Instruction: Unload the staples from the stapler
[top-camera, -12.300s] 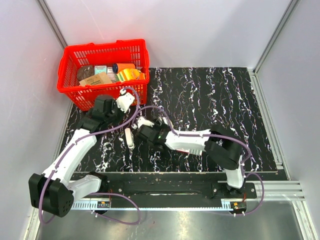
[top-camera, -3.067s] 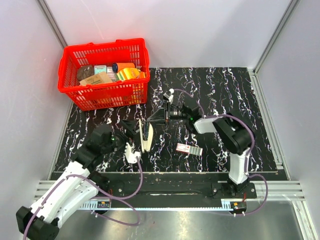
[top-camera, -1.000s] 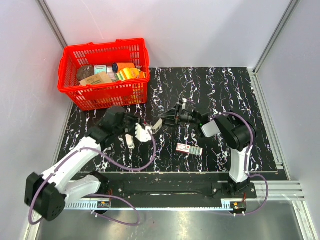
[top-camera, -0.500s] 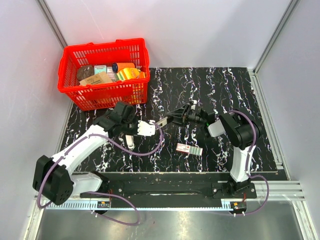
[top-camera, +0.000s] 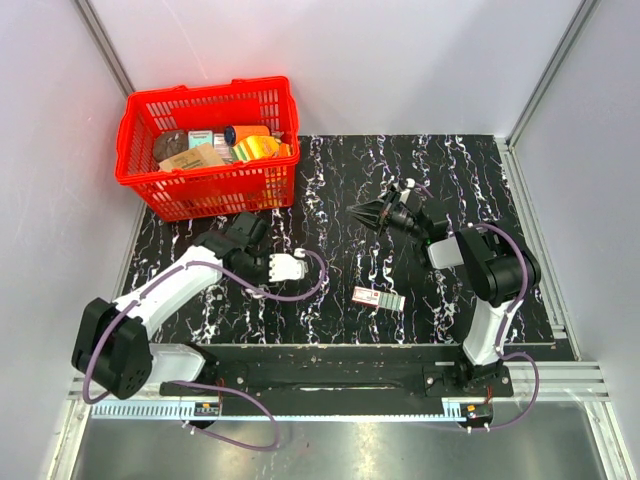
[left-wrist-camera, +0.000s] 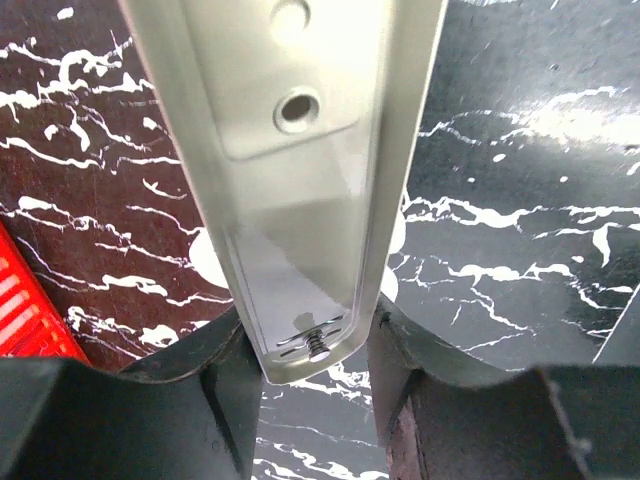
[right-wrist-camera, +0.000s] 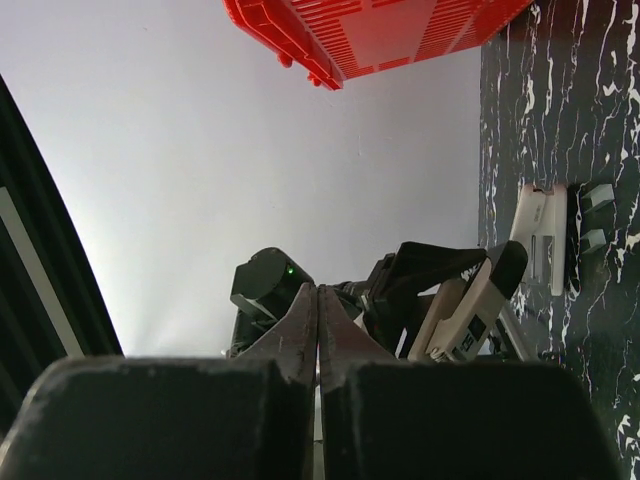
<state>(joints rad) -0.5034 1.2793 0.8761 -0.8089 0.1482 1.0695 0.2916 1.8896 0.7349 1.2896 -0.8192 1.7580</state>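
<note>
Next, the left gripper releases the stapler, which is now over the mat, on the marbled mat (top-camera: 340, 224) between the red basket and my right gripper.
The stapler (left-wrist-camera: 300, 190) is a silvery open channel with a small spring pin at its near end. My left gripper (left-wrist-camera: 310, 345) is shut on it, a dark finger against each side. From above, the left gripper (top-camera: 283, 267) hangs over the mat left of centre and covers the stapler. My right gripper (top-camera: 355, 209) is apart from it, up and to the right. Its fingers are pressed flat together in the right wrist view (right-wrist-camera: 318, 292), with nothing between them. Two small strips of staples show on the mat in the right wrist view.
A red basket (top-camera: 210, 150) full of packages stands at the back left; its side (right-wrist-camera: 380, 30) shows in the right wrist view. A flat red-and-white little box (top-camera: 378, 298) lies on the black marbled mat (top-camera: 450, 180) between the arms.
My right gripper has let go of the stapler's far end, pulled back to the right and shut. The left gripper keeps the stapler and has drawn slightly toward the near left.
</note>
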